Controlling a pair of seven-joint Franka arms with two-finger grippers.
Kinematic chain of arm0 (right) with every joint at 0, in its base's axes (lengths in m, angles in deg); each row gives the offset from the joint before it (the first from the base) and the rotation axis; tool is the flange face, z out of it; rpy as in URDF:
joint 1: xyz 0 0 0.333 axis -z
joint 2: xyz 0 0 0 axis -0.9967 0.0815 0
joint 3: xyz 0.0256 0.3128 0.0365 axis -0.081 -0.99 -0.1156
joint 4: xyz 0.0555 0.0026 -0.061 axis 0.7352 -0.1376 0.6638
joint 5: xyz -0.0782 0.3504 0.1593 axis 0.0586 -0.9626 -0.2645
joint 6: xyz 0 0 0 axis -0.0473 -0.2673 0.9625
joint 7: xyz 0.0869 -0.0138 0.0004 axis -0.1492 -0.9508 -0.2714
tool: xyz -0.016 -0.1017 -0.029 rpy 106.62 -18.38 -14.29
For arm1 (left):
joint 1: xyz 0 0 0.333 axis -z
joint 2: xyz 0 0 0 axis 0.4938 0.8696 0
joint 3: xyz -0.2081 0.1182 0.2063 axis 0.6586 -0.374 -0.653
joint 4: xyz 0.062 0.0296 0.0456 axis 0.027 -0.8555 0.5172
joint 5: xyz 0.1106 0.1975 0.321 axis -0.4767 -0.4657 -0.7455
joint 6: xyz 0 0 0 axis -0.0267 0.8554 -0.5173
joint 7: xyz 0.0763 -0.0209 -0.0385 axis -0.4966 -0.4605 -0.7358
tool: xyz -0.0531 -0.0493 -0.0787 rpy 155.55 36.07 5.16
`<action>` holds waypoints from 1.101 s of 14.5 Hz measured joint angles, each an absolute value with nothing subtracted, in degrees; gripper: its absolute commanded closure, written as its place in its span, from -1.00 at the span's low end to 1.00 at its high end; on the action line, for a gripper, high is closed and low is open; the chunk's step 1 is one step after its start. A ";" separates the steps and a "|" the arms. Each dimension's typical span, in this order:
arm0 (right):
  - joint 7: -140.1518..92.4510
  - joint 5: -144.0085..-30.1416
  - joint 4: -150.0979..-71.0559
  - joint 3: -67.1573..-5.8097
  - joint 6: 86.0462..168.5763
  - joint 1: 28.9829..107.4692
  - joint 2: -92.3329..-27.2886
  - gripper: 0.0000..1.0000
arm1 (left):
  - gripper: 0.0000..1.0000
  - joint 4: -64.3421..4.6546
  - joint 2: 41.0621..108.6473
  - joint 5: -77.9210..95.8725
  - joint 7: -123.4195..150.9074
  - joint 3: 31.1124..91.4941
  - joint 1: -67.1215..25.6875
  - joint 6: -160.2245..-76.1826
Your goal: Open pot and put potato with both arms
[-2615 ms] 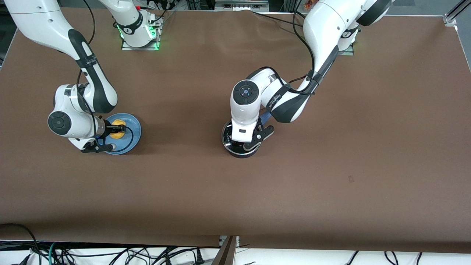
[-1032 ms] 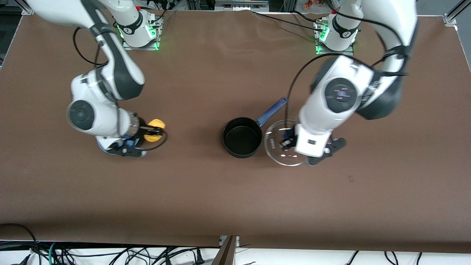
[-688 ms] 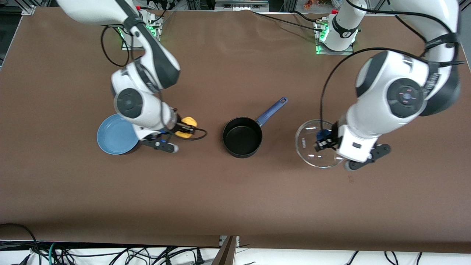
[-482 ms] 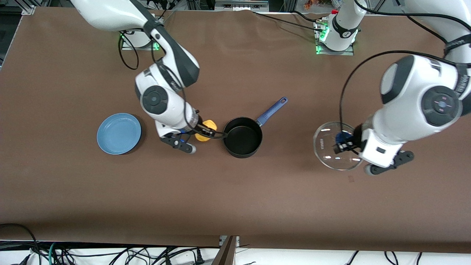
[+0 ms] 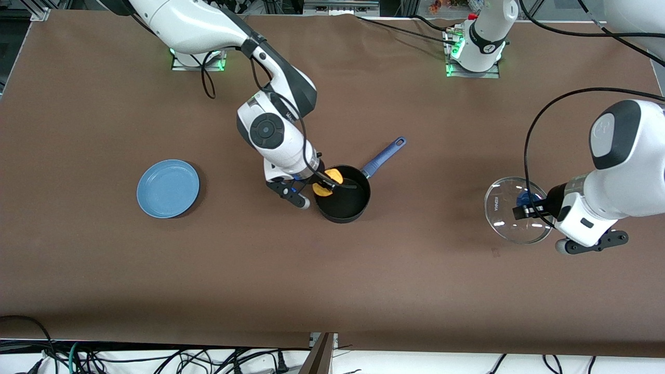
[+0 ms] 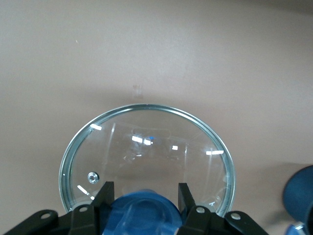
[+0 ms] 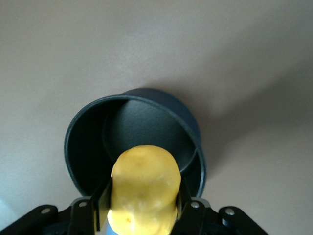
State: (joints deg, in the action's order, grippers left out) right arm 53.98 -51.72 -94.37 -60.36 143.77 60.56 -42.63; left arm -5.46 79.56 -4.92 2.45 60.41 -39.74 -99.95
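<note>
Next, my left gripper releases the glass lid on the brown tabletop (image 5: 489,214) (image 6: 149,137) behind the small dark mark. The lid is now held over the table.
The black pot (image 5: 343,200) with its long blue handle (image 5: 384,154) stands open at the table's middle. My right gripper (image 5: 326,185) is shut on the yellow potato (image 5: 324,184) and holds it over the pot's rim at the right arm's side. In the right wrist view the potato (image 7: 144,188) sits between the fingers above the empty pot (image 7: 137,127). My left gripper (image 5: 527,206) is shut on the blue knob (image 5: 524,198) of the glass lid (image 5: 511,221), over the table toward the left arm's end. The left wrist view shows the lid (image 6: 146,156) and its knob (image 6: 142,218).
An empty light-blue plate (image 5: 168,188) lies toward the right arm's end of the table. The arm bases stand along the table's back edge. A small dark mark (image 5: 495,252) is on the brown tabletop beside the lid.
The right gripper lifted the potato off the plate and carried it over to the pot's rim. The left gripper lifted the lid off the pot and carried it toward the left arm's end.
</note>
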 measured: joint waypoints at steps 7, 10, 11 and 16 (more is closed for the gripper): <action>57.74 -51.67 -94.17 -60.18 147.81 58.16 -39.15 -0.10 | 0.17 -18.45 79.92 -10.42 3.68 60.32 -40.79 -114.91; 57.76 -51.49 -94.17 -59.90 147.86 57.93 -38.56 -0.73 | 0.18 -24.75 79.93 -10.76 3.79 60.29 -42.46 -121.74; 57.76 -51.45 -94.17 -59.85 147.86 57.92 -38.48 -1.00 | 0.18 -26.21 79.93 -10.77 3.85 60.29 -42.85 -122.95; 57.64 -51.17 -93.46 -59.28 147.00 57.96 -38.47 -1.00 | 0.18 -35.16 79.93 -10.79 3.89 60.28 -43.70 -134.40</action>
State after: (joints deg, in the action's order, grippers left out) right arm 57.64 -51.17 -93.46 -59.28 147.00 57.96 -38.47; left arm -35.16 79.93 -10.79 3.89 60.28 -43.70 -134.40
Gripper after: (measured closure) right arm 0.000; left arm 0.419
